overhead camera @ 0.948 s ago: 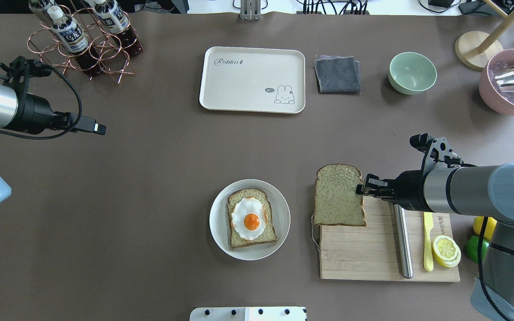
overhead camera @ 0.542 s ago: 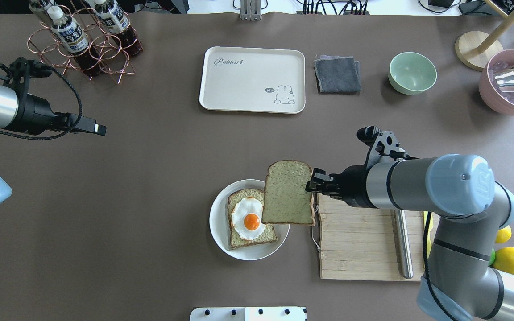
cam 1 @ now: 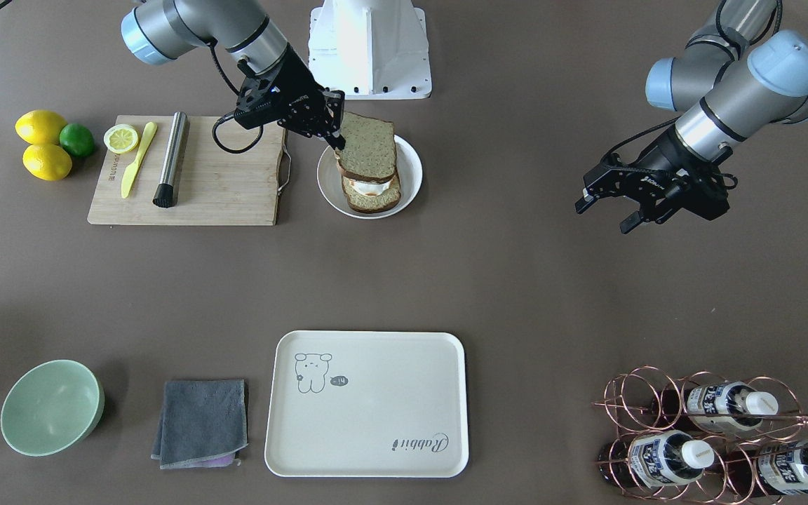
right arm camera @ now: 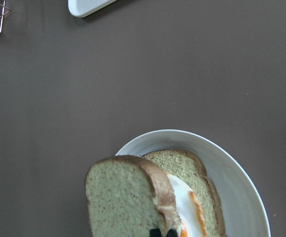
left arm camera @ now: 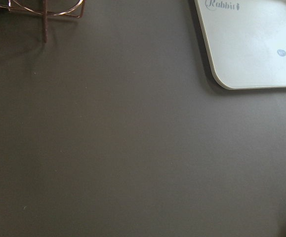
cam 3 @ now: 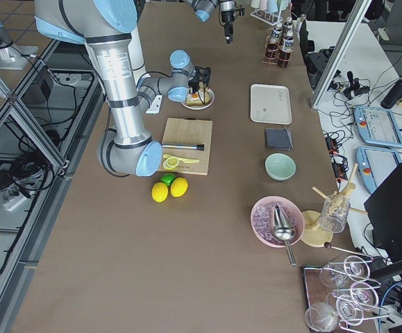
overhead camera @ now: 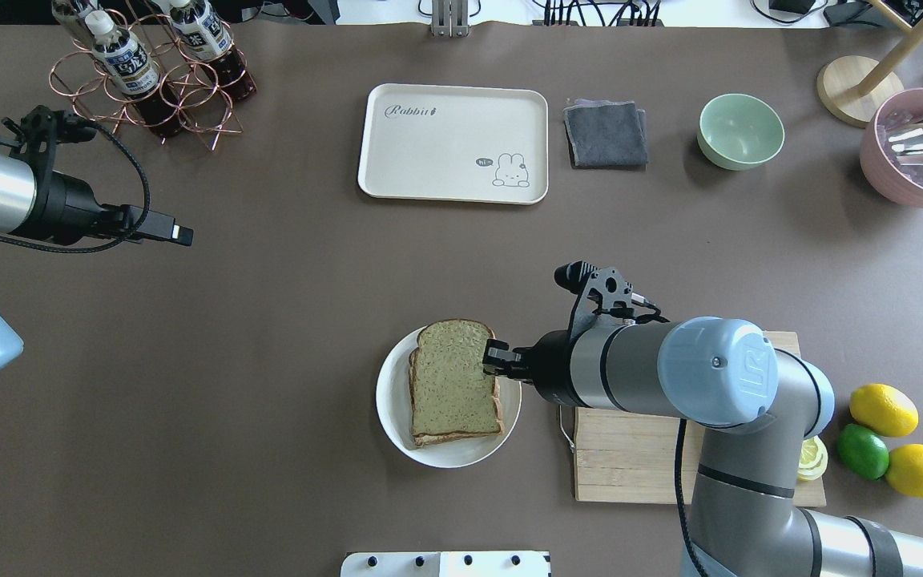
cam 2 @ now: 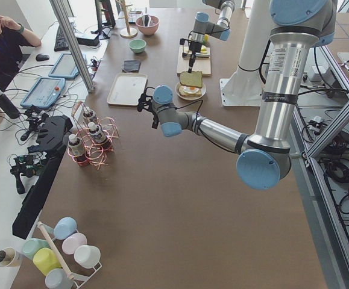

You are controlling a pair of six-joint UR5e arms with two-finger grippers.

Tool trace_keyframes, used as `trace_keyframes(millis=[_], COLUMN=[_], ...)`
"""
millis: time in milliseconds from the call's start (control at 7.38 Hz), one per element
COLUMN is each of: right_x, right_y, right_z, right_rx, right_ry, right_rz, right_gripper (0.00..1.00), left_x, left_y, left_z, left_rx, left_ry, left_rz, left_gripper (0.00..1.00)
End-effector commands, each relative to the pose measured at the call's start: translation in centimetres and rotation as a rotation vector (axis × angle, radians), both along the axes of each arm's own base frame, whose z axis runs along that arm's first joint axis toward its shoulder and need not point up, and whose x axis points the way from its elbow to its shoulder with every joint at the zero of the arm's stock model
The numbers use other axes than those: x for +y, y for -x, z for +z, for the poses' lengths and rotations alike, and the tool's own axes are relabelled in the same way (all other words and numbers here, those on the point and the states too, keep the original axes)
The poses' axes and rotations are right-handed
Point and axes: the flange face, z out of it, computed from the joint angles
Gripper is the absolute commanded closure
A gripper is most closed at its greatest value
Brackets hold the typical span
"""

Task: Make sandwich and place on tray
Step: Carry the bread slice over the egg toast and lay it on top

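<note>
My right gripper needs to put the top bread slice down and let go of it on the fried egg over the lower bread slice [cam 1: 371, 173] [right arm camera: 175, 210]. The top slice is now tilted over the plate.
My right gripper [overhead camera: 493, 357] is shut on the right edge of the top bread slice [overhead camera: 453, 381]. It holds the slice tilted over the round white plate [overhead camera: 388, 401]. Beneath it lie the fried egg [right arm camera: 184, 202] and the lower bread slice [right arm camera: 177, 160]; the overhead view hides both. I cannot tell whether the top slice touches the egg. The front view shows the stack [cam 1: 367, 146] under the right gripper [cam 1: 334, 140]. The cream Rabbit tray [overhead camera: 453, 144] lies bare at the far middle. My left gripper [cam 1: 604, 214] is open and empty, far to the left.
The wooden cutting board [cam 1: 221, 182] beside the plate carries a steel rod [cam 1: 172, 158], a yellow knife [cam 1: 136, 158] and a lemon half [cam 1: 120, 138]. Lemons and a lime [overhead camera: 882, 409] lie at the right. A grey cloth [overhead camera: 606, 134], green bowl [overhead camera: 740, 131], pink bowl [overhead camera: 922, 148] and bottle rack [overhead camera: 149, 76] stand at the back.
My right gripper carried the bread slice left from the cutting board to over the plate, where it now covers the egg. The left arm has barely moved.
</note>
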Motion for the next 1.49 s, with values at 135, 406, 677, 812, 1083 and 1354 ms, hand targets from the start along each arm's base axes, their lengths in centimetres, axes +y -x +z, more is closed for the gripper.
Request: trace_keyframes(millis=[135,406,677,812,1083,1354], right_x=[-1.6,-1.9,-1.5,-1.4,-0.9,-0.4], right_y=[1.9,2.9,3.9,4.2,4.6,4.9], right_z=[0.4,0.2,0.5,0.9,1.7,2.1], right_rx=[0.049,0.053,0.063,0.07,0.083,0.089], right_ry=[-0.125,-0.123,-0.119,-0.117,-0.115,-0.113], right_rz=[-0.023,-0.023,-0.033,-0.038,-0.051,-0.06], right_gripper=[1.0,1.0,1.0,1.0,1.0,1.0], left_x=[-0.2,-0.3,-0.3,-0.3,-0.3,-0.1], left_y=[-0.2,-0.2,-0.3,-0.3,-0.4,-0.8], left_z=[-0.3,0.1,0.2,0.2,0.1,0.1], left_rx=[0.002,-0.003,-0.004,-0.004,-0.004,-0.004], left_ry=[0.001,0.006,0.007,0.007,0.004,0.004], left_rz=[-0.001,-0.001,0.001,0.001,0.001,0.009], left_gripper=[0.01,0.01,0.01,0.01,0.01,0.01])
